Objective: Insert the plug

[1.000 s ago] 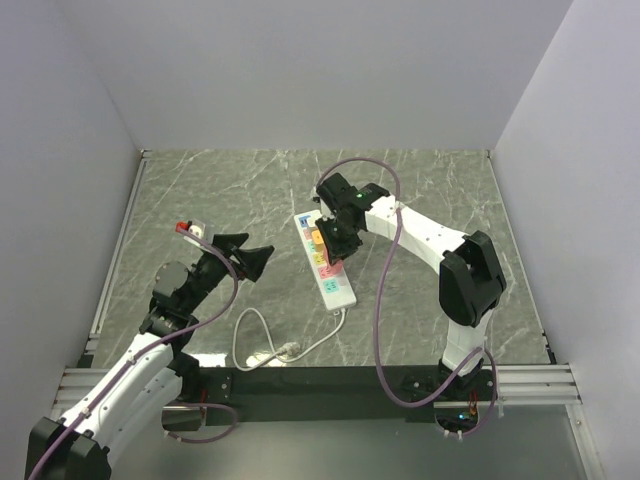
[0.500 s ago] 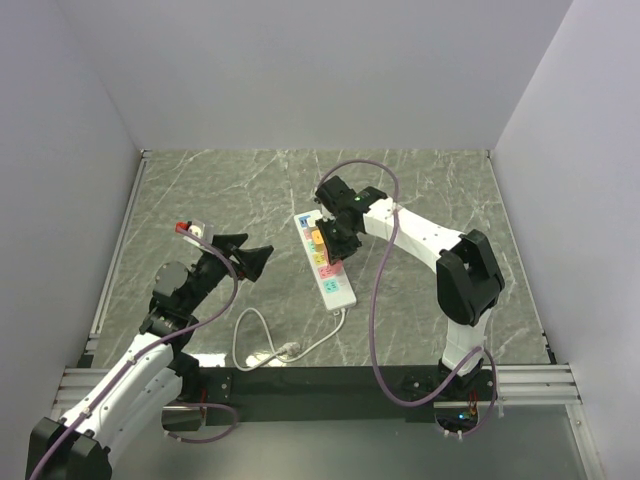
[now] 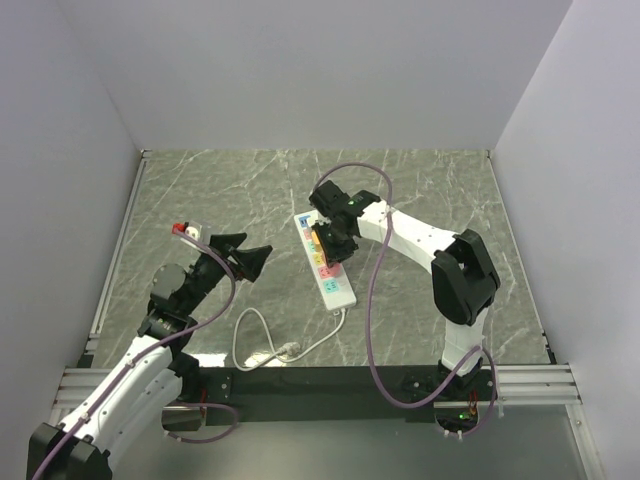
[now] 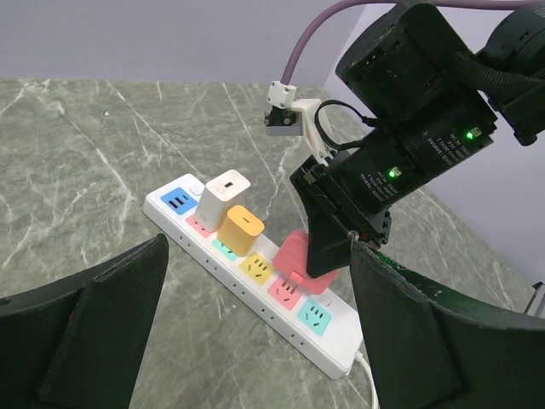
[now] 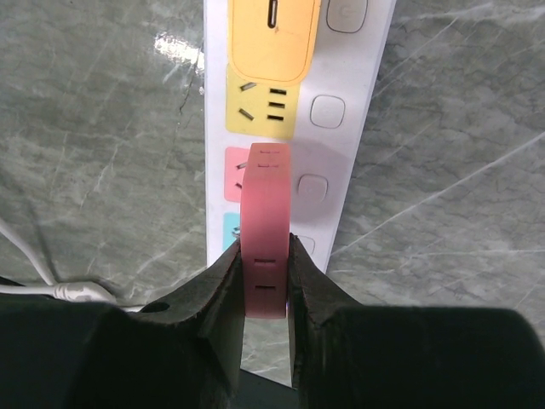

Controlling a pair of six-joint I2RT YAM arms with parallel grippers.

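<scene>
The pink socket point(image 3: 312, 265) point(image 5: 239, 175) is between the yellow socket and the blue socket. My right gripper needs to let go of the pink plug in it.
A white power strip point(image 3: 345, 290) lies mid-table; it also shows in the left wrist view point(image 4: 336, 351) and the right wrist view point(image 5: 362, 68). A white plug point(image 4: 223, 192) and an orange plug point(image 4: 241, 230) sit in its sockets. My right gripper point(image 5: 265, 260) is shut on a pink plug point(image 5: 265, 221), also seen in the left wrist view point(image 4: 298, 256), tilted with its prongs just above the pink socket point(image 4: 284, 293). My left gripper point(image 3: 247, 256) is open and empty, left of the strip.
The strip's white cord point(image 3: 262, 345) loops toward the near edge. A purple cable point(image 3: 378, 300) runs along the right arm. Grey walls close the table at left, back and right.
My right gripper has shifted slightly left and toward the front with the pink plug, over the strip. The left arm has moved very little.
</scene>
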